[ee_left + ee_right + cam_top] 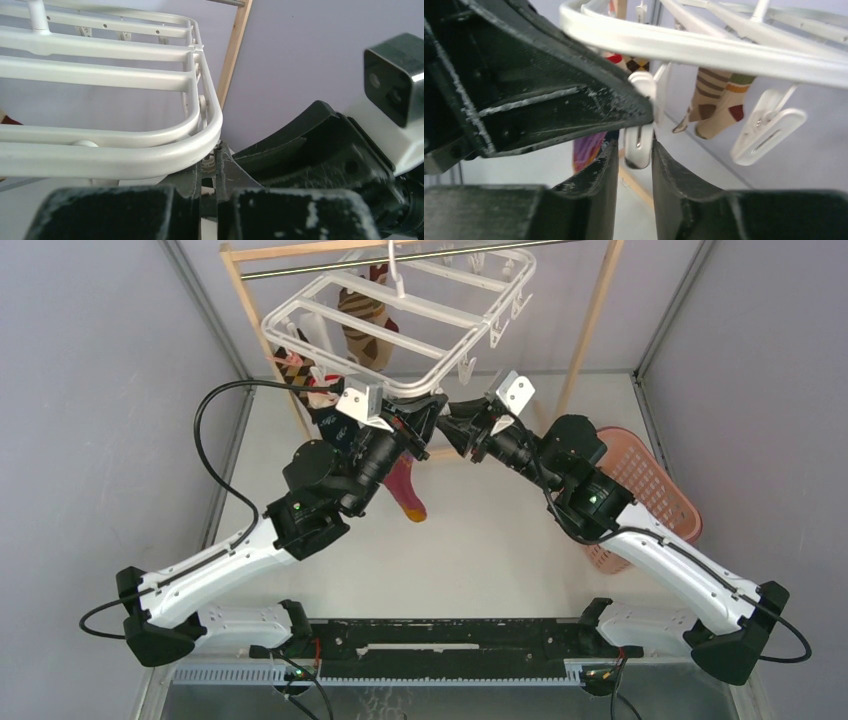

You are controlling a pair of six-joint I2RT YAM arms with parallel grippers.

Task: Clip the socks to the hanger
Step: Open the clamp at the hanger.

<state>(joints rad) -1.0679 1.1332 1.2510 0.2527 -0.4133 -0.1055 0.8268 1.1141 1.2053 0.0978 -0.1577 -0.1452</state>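
My left gripper lies across the middle of the white clip. I should steady the clip with my right gripper while my left gripper opens and takes the clip's top (643, 81).
The white hanger (440, 375) hangs from a rod at the back; its frame also shows in the left wrist view (100, 75) and the right wrist view (724, 47). A brown argyle sock (297, 368) and a striped sock (365, 325) hang clipped under it. My left gripper (432, 408) is just under the frame's near corner, fingers almost together (209, 162). A pinkish red sock (407, 490) hangs below it. My right gripper (452, 420) meets it tip to tip, shut on a white clip (640, 145), one finger on each side (635, 150).
A wooden rack (590, 320) with a metal rod (300, 268) carries the hanger. A pink slotted basket (650, 480) lies on the table at the right. A free white clip (766, 127) hangs beside the gripped one, and the striped sock (719, 102) hangs behind it.
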